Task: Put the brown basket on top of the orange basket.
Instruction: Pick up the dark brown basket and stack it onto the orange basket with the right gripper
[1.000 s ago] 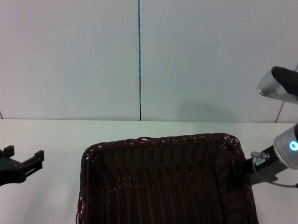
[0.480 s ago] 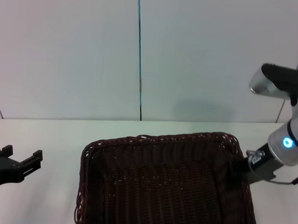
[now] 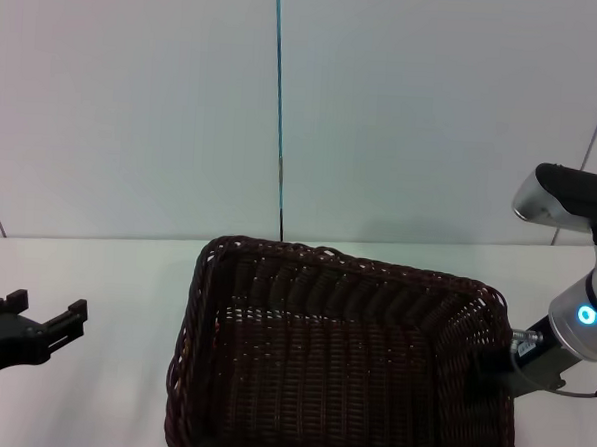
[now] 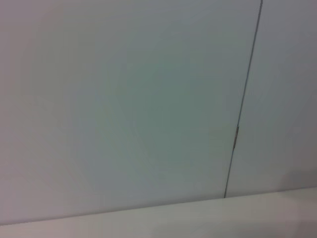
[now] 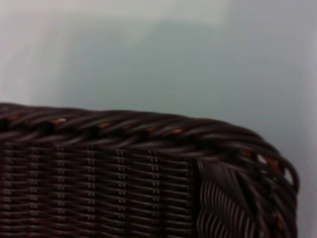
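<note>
I should set the brown basket level on the hidden orange basket at the table's near middle (image 3: 331, 383), using my right gripper.
The brown basket (image 3: 342, 356) fills the lower middle of the head view, tilted so that I look into its open top. My right gripper (image 3: 491, 369) grips its right-hand rim, with the fingers partly hidden by the wicker wall. The right wrist view shows the basket's braided rim and woven side (image 5: 124, 168) close up. The orange basket is hidden; only faint orange glints show through the weave. My left gripper (image 3: 46, 308) hangs open and empty at the far left, well apart from the basket.
A white table (image 3: 96, 273) runs up to a pale wall with a thin dark vertical seam (image 3: 279, 112). The left wrist view shows only that wall, the seam (image 4: 242, 104) and the table edge.
The brown basket has swung and shifted to the right, and its far rim now stands higher in the view. The right gripper has moved down and to the right with it. The left arm is unmoved.
</note>
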Robot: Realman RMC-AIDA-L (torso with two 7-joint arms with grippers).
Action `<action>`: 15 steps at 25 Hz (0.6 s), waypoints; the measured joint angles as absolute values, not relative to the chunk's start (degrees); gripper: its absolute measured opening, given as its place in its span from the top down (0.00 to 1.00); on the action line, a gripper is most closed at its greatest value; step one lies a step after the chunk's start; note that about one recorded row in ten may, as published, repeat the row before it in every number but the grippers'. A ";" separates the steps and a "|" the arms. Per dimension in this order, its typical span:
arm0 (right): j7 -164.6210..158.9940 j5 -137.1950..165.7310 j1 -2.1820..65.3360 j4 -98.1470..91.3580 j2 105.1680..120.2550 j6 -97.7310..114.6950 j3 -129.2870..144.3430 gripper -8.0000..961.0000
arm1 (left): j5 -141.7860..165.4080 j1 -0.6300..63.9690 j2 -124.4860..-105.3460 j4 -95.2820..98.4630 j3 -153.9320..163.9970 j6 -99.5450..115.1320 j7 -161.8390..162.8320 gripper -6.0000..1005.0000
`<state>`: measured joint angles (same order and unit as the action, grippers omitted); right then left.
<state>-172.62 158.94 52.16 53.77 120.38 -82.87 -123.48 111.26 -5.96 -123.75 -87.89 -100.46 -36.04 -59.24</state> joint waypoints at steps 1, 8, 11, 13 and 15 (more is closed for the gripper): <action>-172.61 158.88 52.10 53.80 120.37 -82.84 -123.37 0.87 | 111.26 -5.96 -123.75 -87.85 -100.46 -36.04 -59.24 0.24; -172.57 158.53 52.33 56.23 120.42 -83.72 -122.39 0.87 | 111.27 -5.98 -123.75 -87.97 -100.47 -36.04 -59.24 0.24; -172.55 158.45 52.45 58.25 120.42 -84.27 -122.15 0.87 | 111.27 -5.97 -123.75 -87.99 -100.73 -36.04 -59.24 0.24; -172.54 158.08 52.61 59.78 120.41 -84.96 -122.15 0.87 | 111.27 -5.92 -123.75 -88.07 -100.86 -36.04 -59.24 0.24; -172.54 157.83 52.93 60.95 120.41 -85.68 -122.15 0.87 | 111.27 -5.78 -123.75 -88.12 -100.93 -36.04 -59.24 0.24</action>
